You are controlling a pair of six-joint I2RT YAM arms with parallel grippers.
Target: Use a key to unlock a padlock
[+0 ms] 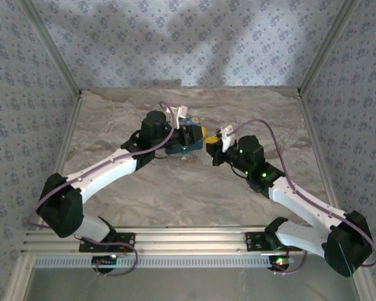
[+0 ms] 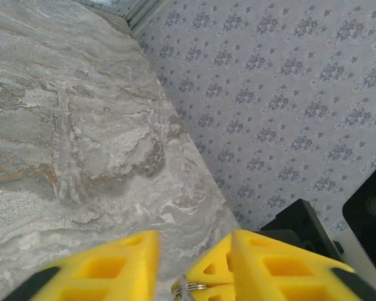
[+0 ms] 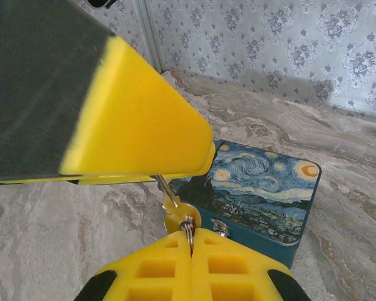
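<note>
My right gripper is holding the key by its steel ring, so my left gripper should grip the key's stem while my right gripper takes the key's yellow head [image 3: 178,217].
My right gripper [image 3: 191,235] is shut on the steel ring of a yellow-headed key [image 3: 180,216]. The key's thin shaft rises and disappears under the left gripper's broad yellow finger [image 3: 131,119]. In the left wrist view my left gripper [image 2: 193,241] has its fingers apart, with the right gripper's fingertips [image 2: 216,269] and the key ring [image 2: 197,287] in the gap. The padlock is hidden, and I cannot tell if the left fingers clamp anything. From above, the left gripper [image 1: 202,133] and the right gripper [image 1: 211,149] meet beside the tin.
A starry-night printed tin box [image 3: 263,182] lies on the marble table just behind the key, with a small metal latch [image 3: 220,227] on its front. It sits under the left wrist in the top view [image 1: 178,143]. Patterned walls close in the table.
</note>
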